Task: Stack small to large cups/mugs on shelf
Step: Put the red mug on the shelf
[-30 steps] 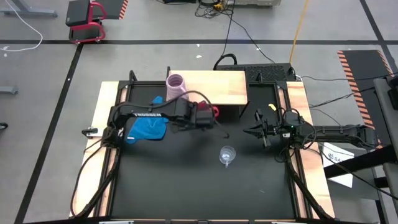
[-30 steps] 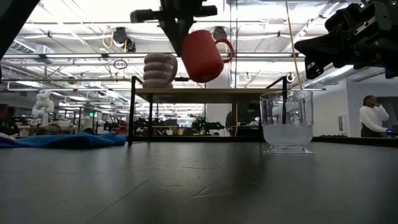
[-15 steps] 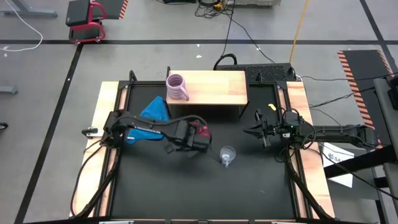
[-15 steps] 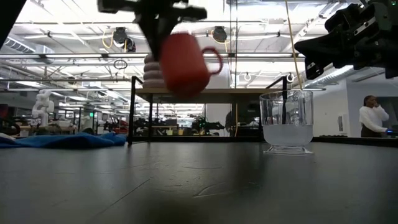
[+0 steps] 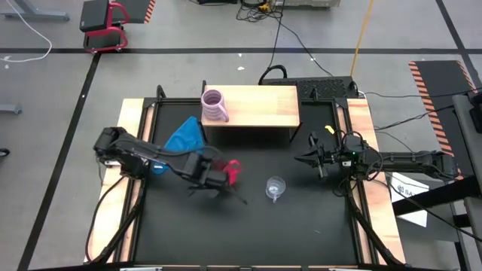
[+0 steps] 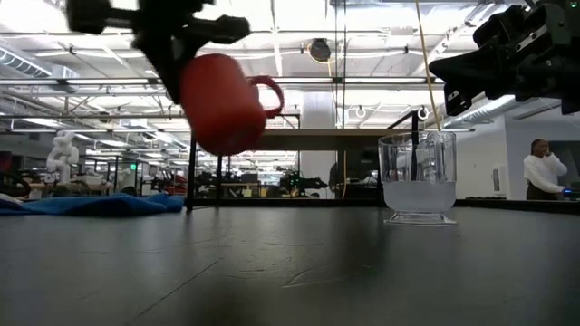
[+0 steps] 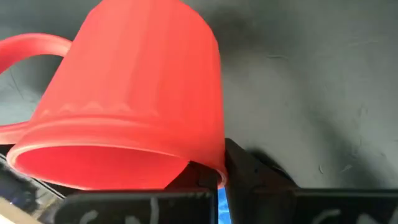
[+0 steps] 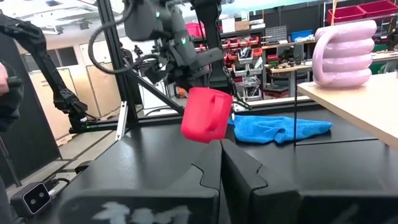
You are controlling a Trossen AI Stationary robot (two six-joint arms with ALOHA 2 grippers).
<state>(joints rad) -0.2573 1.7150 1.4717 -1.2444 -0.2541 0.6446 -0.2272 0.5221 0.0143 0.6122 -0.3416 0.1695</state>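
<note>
The robot's left gripper needs to release the red mug on the black table [image 5: 214, 177], next to the blue cloth. The mug now hangs in the air over the table.
My left gripper [image 5: 221, 175] is shut on the red mug [image 5: 230, 171], which hangs in the air over the black table left of the clear glass cup [image 5: 276, 187]. The glass cup stands on its base [image 6: 418, 217]. The ribbed lilac mug [image 5: 215, 105] stands upright on the left end of the light-wood shelf [image 5: 263, 105]. My right gripper [image 5: 311, 159] waits shut near the table's right edge, right of the glass cup. My left gripper holds the red mug [image 7: 124, 87] by its rim [image 7: 208, 169], on the side away from the handle [image 7: 25, 50]. One finger is inside the mouth and one finger [image 7: 249, 168] outside the wall. The mug [image 6: 222, 101] is lifted clear of the table and tilted.
A blue cloth [image 5: 183, 135] lies on the table in front of the shelf's left end, behind the left arm. Pale wooden rails [image 5: 361, 128] run along both sides of the table. A person [image 6: 542, 167] stands far off in the room.
My left arm has drawn back from just in front of the shelf toward the table's near edge and then leftward, carrying the red mug with it. The mug has stayed in the hold and clear of the table.
</note>
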